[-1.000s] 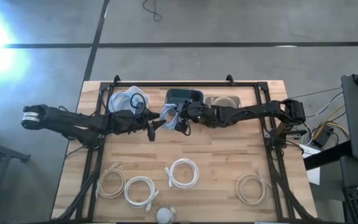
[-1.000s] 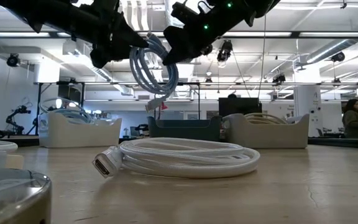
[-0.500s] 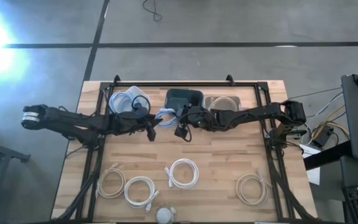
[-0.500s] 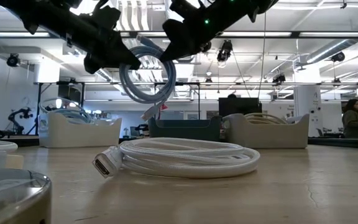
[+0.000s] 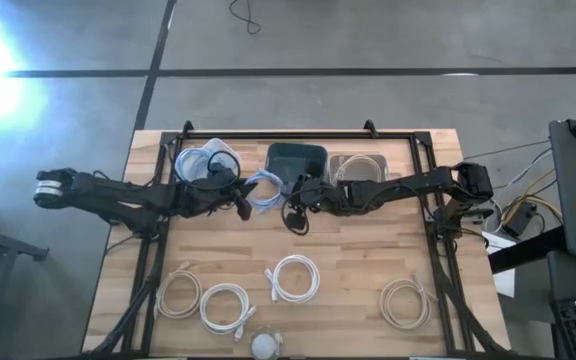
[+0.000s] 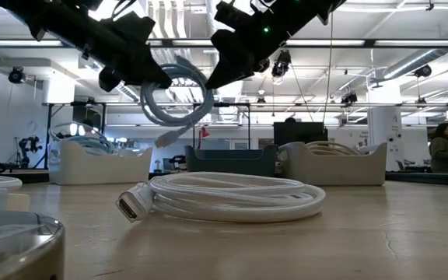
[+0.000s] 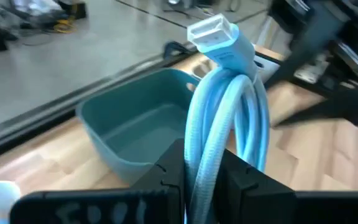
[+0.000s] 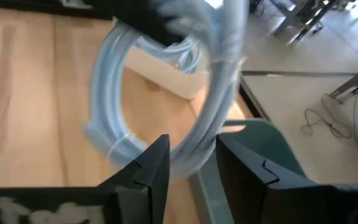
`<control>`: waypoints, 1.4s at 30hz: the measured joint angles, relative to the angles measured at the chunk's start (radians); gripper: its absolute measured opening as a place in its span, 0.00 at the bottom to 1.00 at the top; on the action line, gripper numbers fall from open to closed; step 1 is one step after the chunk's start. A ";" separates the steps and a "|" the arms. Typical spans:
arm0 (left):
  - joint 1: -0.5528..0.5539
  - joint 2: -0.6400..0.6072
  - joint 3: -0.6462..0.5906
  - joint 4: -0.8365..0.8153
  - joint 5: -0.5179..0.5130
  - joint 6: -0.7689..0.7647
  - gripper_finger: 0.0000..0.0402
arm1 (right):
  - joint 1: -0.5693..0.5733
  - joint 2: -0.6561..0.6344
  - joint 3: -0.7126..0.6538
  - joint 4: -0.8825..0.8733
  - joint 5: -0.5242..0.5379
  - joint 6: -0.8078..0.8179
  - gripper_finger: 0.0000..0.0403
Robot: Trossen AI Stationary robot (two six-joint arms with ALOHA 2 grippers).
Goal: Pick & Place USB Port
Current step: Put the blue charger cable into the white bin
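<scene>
I need to let go of the light-blue USB cable with my left gripper on the blue cables inside the white bin (image 5: pixel 205 178).
A light-blue coiled USB cable (image 5: pixel 265 188) hangs in the air in front of the teal bin (image 5: pixel 296 148). My left gripper (image 5: pixel 245 200) reaches in from the table's left and is shut on the coil (image 7: pixel 229 106). One connector (image 7: pixel 213 34) sticks out past the fingers. My right gripper (image 5: pixel 290 203) comes from the table's right. It stands open just right of the coil (image 8: pixel 166 93), with the loop's edge before its fingers. I cannot tell whether it touches. In the low view the coil (image 6: pixel 176 97) hangs high above the table between both grippers. My left gripper pinches several bundled strands of the coil (image 7: pixel 205 163) between its two fingers. The fingers come about level from the table's left and lie across the strands. The coil is lifted clear of the table, with a connector end (image 6: pixel 164 138) dangling below the loop.
A white bin (image 5: pixel 230 155) with blue cables stands left of the teal bin, and a pale bin (image 5: pixel 358 158) with white cables stands to its right. White coils lie on the near half of the table (image 5: pixel 295 277) (image 5: pixel 225 305) (image 5: pixel 405 303). One coil (image 6: pixel 232 194) lies close before the low camera.
The blue coil has passed from my right gripper to my left. My left gripper has taken hold and drawn it a little toward the table's left. The coil has turned from edge-on to nearly face-on in the low view. My right gripper has let go.
</scene>
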 joint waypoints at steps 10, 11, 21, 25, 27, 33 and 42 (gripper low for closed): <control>0.043 -0.160 0.131 -0.447 -0.107 -0.020 0.10 | 0.028 0.000 0.000 -0.214 0.007 0.131 0.37; 0.051 -0.179 0.157 -0.522 -0.132 -0.037 0.10 | 0.030 0.000 0.000 -0.230 0.007 0.143 0.37; 0.159 -0.276 0.233 -0.946 -0.231 -0.164 0.10 | 0.044 0.000 -0.001 -0.237 0.009 0.144 0.34; 0.224 -0.267 0.203 -0.942 -0.233 -0.145 0.10 | 0.044 0.000 -0.002 -0.237 0.009 0.141 0.33; 0.255 -0.253 0.191 -0.919 -0.233 -0.142 0.10 | 0.044 0.000 -0.002 -0.237 0.009 0.141 0.34; 0.358 -0.191 0.170 -0.817 -0.159 -0.066 0.10 | 0.044 0.000 -0.002 -0.236 0.009 0.111 0.35; 0.543 -0.042 0.152 -0.806 -0.032 -0.028 0.10 | 0.047 0.000 -0.002 -0.274 0.008 0.087 0.32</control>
